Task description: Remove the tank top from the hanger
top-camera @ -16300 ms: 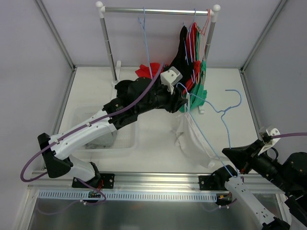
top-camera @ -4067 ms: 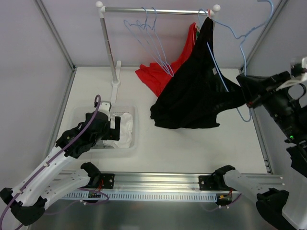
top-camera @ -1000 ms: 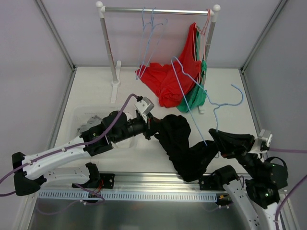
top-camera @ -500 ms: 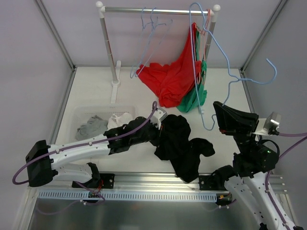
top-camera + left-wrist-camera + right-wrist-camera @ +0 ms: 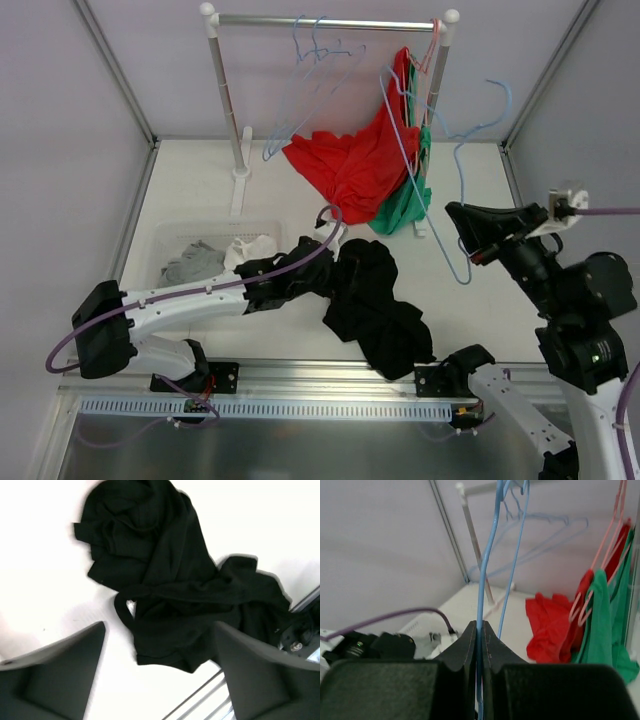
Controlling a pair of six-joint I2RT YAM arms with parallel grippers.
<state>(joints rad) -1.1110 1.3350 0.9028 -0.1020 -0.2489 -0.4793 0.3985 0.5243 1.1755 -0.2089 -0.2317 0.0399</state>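
Note:
The robot's left gripper needs to close on the bunched fold across the middle point(image 5: 378, 300) point(image 5: 196, 592) of the black tank top, between the top's two wider ends.
The black tank top point(image 5: 375, 305) lies crumpled on the white table near the front rail, off the hanger. My left gripper point(image 5: 335, 272) hovers just left of it, open, with nothing between its fingers. In the left wrist view the black tank top point(image 5: 170, 580) spreads below and beyond my open left gripper point(image 5: 160, 625). My right gripper point(image 5: 462, 218) is raised at the right, shut on the bare light-blue wire hanger point(image 5: 455, 165). The right wrist view shows that right gripper point(image 5: 481, 625) pinching the hanger point(image 5: 487, 555) wire, which runs straight up.
A clothes rack point(image 5: 225, 90) stands at the back with several empty blue hangers point(image 5: 310, 60). A red garment point(image 5: 350, 165) and a green one point(image 5: 405, 200) hang from its right end. A clear bin point(image 5: 215, 224) at the left holds grey and white clothes.
My left gripper has opened and let go of the black tank top, which now rests on the table. My right gripper has lifted the bare hanger up and away from it.

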